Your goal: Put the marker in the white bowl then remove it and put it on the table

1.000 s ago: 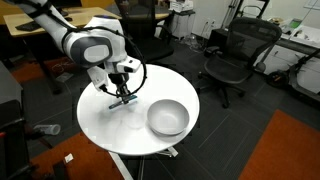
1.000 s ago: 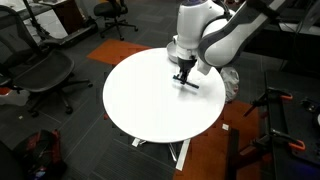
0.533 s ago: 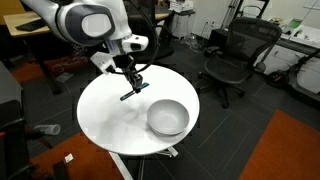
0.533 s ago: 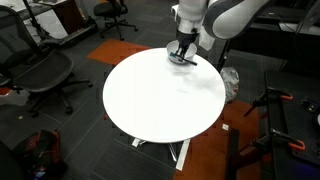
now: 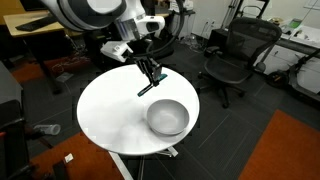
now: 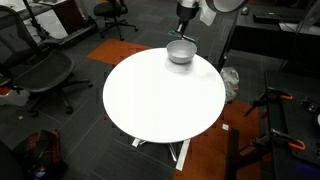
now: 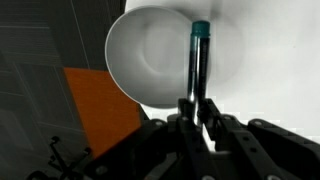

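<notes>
The robot's gripper should release the marker on the inside bottom of the white bowl [image 5: 170,121] [image 7: 147,53], near its middle.
My gripper [image 5: 153,76] is shut on the marker [image 5: 147,89], a thin dark stick with a teal end, and holds it in the air above the round white table [image 5: 105,110]. The white bowl [image 5: 167,117] sits on the table, just beside and below the marker. In the wrist view the marker [image 7: 199,62] runs out from between my fingers [image 7: 197,108], its teal tip over the bowl [image 7: 150,55]. In an exterior view the gripper [image 6: 185,28] hangs above the bowl [image 6: 181,51] near the table's far edge [image 6: 165,95].
Black office chairs [image 5: 231,55] stand around the table, one also at the left [image 6: 45,72]. A wooden desk [image 5: 35,28] is at the back. An orange floor patch [image 5: 285,150] lies beside the table. A dark object [image 5: 45,130] lies on the floor.
My gripper has lifted the marker off the table and carried it upward and toward the bowl over the last second. The bowl has not moved.
</notes>
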Controlling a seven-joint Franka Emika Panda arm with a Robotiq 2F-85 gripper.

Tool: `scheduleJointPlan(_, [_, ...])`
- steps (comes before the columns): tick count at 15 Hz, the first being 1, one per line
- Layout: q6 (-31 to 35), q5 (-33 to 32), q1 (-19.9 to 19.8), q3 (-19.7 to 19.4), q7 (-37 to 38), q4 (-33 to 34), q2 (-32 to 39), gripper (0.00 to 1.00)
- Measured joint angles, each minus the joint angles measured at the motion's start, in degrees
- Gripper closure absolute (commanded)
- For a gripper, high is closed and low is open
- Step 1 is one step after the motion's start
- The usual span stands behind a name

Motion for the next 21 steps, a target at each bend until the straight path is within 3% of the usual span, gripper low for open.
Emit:
scheduleJointPlan(14, [-6.39,7.33,-8.58,2.96,-10.95,14.42,13.07,0.95])
scheduleJointPlan(15, [-6.98,7.55,-8.84,3.13,-11.06,15.34,14.0,0.56])
scheduleJointPlan(17, [-8.33,7.91,-9.31,3.48,-11.53,17.17,15.72,0.49])
scheduleJointPlan(21, [-10.38,8.9,-10.04,4.2,-11.78,20.34,18.28,0.18])
